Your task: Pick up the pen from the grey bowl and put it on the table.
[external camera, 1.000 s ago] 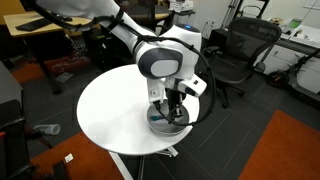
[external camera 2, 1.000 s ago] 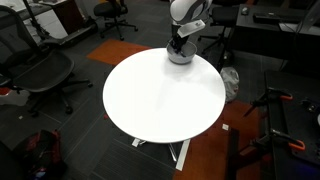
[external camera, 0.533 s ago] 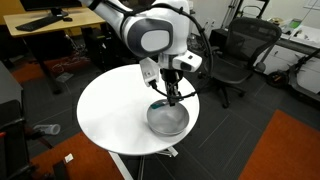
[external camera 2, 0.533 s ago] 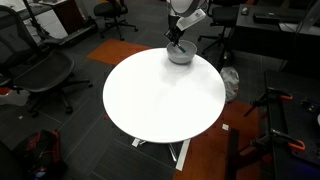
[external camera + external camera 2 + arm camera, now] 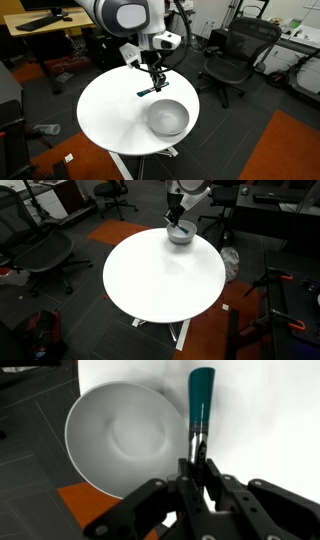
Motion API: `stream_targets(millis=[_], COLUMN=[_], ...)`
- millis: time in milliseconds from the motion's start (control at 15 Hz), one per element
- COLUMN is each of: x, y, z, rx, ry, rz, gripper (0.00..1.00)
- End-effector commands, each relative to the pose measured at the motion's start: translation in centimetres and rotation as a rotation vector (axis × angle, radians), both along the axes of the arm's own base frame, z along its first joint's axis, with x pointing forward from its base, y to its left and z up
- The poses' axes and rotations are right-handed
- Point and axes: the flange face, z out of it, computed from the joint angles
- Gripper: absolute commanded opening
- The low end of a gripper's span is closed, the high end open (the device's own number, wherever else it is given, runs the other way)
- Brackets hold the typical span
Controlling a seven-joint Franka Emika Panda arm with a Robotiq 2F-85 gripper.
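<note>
The pen will drop on the bare white tabletop [image 5: 119, 83] near its far edge, well away from the grey bowl.
My gripper [image 5: 157, 82] is shut on the pen [image 5: 148, 91], a thin dark pen with a teal end, and holds it in the air above the white round table [image 5: 105, 115], to the left of the grey bowl [image 5: 168, 118]. In the wrist view the pen [image 5: 201, 400] sticks out from between my shut fingers [image 5: 196, 470] over the white tabletop [image 5: 270, 420], beside the empty grey bowl [image 5: 125, 435]. In an exterior view my gripper [image 5: 177, 218] hangs above the grey bowl [image 5: 181, 234] at the far edge of the table [image 5: 160, 280].
Black office chairs [image 5: 232, 55] stand behind the table, and another chair [image 5: 40, 250] stands beside it. Desks line the back wall. An orange carpet patch [image 5: 285, 150] lies on the floor. The table edge is close to the bowl.
My gripper has risen out of the bowl with the pen and moved left, away from the bowl, over the bare tabletop.
</note>
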Motion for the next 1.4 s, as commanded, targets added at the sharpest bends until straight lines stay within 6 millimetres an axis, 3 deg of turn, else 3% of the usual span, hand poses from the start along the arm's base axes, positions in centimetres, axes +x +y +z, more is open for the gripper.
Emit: stream_targets(millis=[0, 533, 867, 1333], x=[-2.4, -3.3, -2.4, -0.4], y=[3.6, 12.5, 17.1, 21.4], z=[0.9, -3.7, -5.6, -8.7], rx=[0.027, 0.108, 0.133, 0.143], ry=[0.013, 0.086, 0.069, 0.046], rz=[0.104, 0.346, 0.477, 0.579], gripper=[0.05, 0.05, 0.05, 0.05])
